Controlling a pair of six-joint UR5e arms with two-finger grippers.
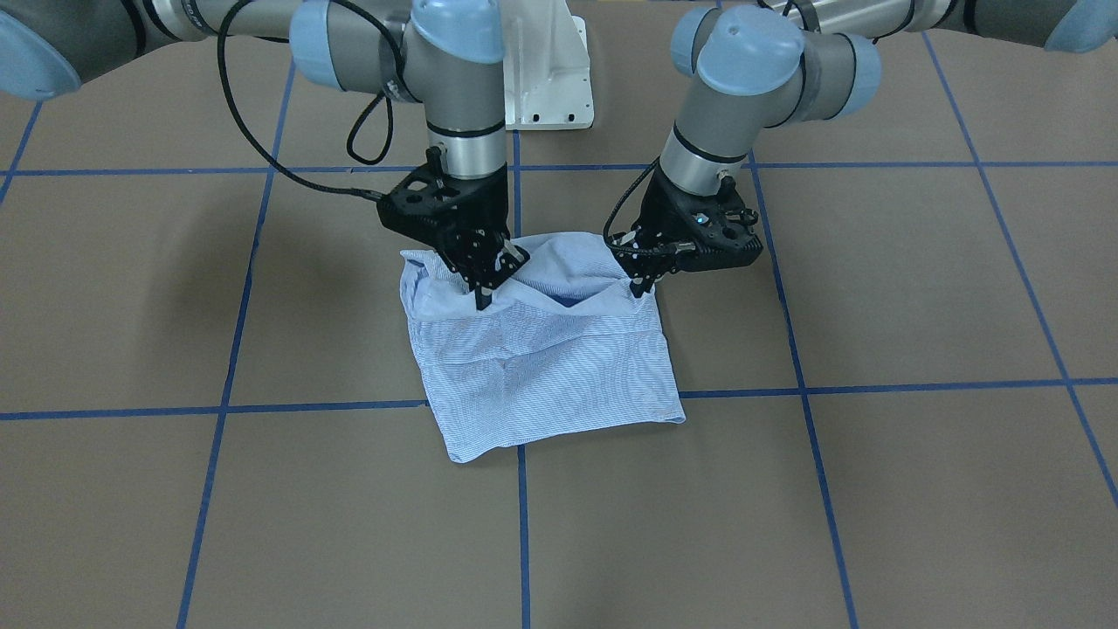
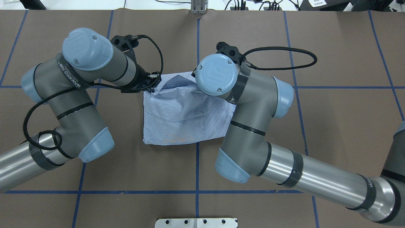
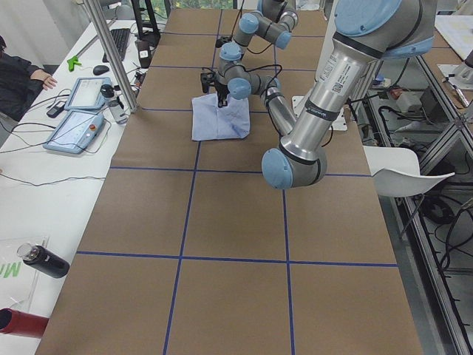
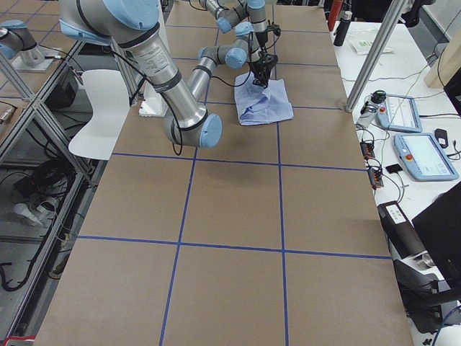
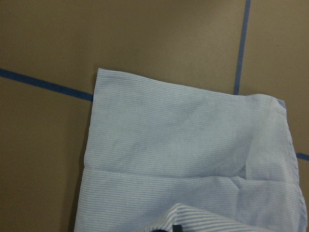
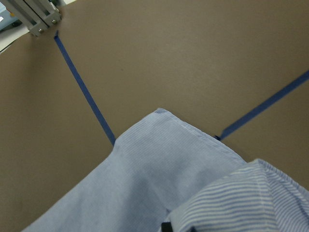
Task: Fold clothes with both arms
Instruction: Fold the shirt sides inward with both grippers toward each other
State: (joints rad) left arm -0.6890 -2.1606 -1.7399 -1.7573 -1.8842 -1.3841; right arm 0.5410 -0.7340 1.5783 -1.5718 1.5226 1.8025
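I need to use my left gripper to release the raised shirt edge just inside the shirt's flat far corner (image 1: 666, 411) (image 5: 112, 84) on that same gripper's side.
The clothes are one light blue striped shirt (image 1: 541, 367), folded into a rough square at the middle of the brown table (image 1: 873, 489). Its edge nearest the robot is raised. My left gripper (image 1: 644, 286) pinches that edge at one corner, and my right gripper (image 1: 483, 301) pinches it at the other; both are shut on the cloth. In the overhead view the left gripper (image 2: 155, 84) meets the shirt (image 2: 177, 117) at its far left corner, and the right wrist joint hides the right gripper. Each wrist view shows the shirt (image 5: 193, 145) (image 6: 159, 183) spreading away below the fingers.
Blue tape lines (image 1: 524, 524) cross the table in a grid. The white pedestal base (image 1: 546, 79) stands behind the shirt. A side bench with tablets (image 3: 77, 122), a metal post (image 3: 111, 59) and a bottle (image 3: 44, 260) runs along the operators' side, where a person's sleeve (image 3: 15, 78) shows.
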